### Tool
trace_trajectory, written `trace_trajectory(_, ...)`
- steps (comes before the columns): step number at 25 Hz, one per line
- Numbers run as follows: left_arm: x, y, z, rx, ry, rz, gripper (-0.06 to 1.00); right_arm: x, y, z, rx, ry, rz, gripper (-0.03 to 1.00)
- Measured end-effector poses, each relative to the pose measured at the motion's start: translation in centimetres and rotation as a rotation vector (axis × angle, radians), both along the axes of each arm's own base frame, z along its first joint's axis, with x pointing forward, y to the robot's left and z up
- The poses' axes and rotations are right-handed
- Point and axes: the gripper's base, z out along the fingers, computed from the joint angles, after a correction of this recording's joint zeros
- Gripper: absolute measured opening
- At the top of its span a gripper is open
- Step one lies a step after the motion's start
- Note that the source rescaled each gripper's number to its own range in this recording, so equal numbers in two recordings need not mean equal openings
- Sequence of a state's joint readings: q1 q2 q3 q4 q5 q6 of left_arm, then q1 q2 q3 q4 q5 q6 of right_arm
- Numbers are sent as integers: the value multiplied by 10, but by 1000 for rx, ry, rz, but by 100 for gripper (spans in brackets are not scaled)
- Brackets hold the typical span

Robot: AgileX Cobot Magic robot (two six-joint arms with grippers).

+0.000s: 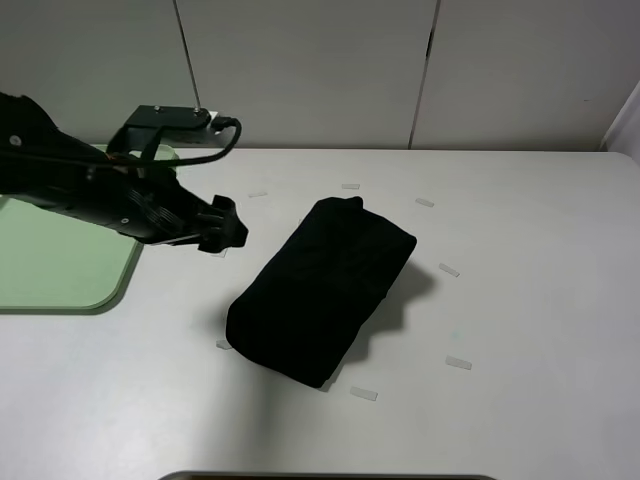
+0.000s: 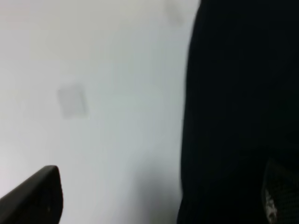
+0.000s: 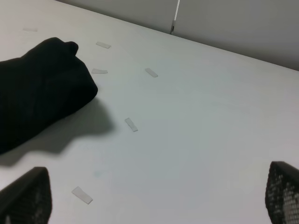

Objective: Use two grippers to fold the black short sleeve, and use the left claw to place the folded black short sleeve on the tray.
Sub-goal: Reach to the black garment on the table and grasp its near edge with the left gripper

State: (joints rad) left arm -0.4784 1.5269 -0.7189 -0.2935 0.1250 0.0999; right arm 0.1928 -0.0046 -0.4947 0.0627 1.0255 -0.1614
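Observation:
The robot's left gripper needs to close on the middle of the folded black short sleeve's long side (image 1: 285, 252) (image 2: 196, 179) that faces the light-green tray.
The black short sleeve (image 1: 325, 290) lies folded into a thick oblong bundle in the middle of the white table, running diagonally. My left gripper (image 1: 228, 225) hovers just left of the bundle's far end and holds nothing. In the left wrist view its fingers stand wide apart, one finger (image 2: 32, 198) over bare table, the other over the edge of the black cloth (image 2: 238, 93); the left gripper (image 2: 159, 200) is open. The light-green tray (image 1: 50, 265) sits at the table's left edge, partly under the left arm. My right gripper (image 3: 154, 193) is open, away from the shirt (image 3: 37, 93), and out of the high view.
Several small pale tape marks (image 1: 449, 270) lie on the table around the shirt, and the right wrist view shows more tape marks (image 3: 131, 124). A grey panelled wall runs behind the table's far edge. A dark object's edge (image 1: 330, 477) shows at the near table edge.

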Motion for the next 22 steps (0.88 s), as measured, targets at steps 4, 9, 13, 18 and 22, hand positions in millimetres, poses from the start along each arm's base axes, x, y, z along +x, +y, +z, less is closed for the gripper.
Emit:
trace_trajectory(4, 4, 15, 1, -30, 100, 67, 84, 0, 0, 0, 0, 0, 0, 100)
trace_trajectory(9, 7, 20, -3, -101, 172, 83, 84, 0, 0, 0, 0, 0, 0, 100)
trace_trajectory(13, 14, 9, -16, -179, 239, 2, 83, 0, 0, 0, 0, 0, 0, 100)
trace_trajectory(18, 30, -6, -36, -287, 246, -42, 83, 0, 0, 0, 0, 0, 0, 100)
trace_trajectory(22, 43, -12, -53, -319, 230, -51, 83, 0, 0, 0, 0, 0, 0, 100)
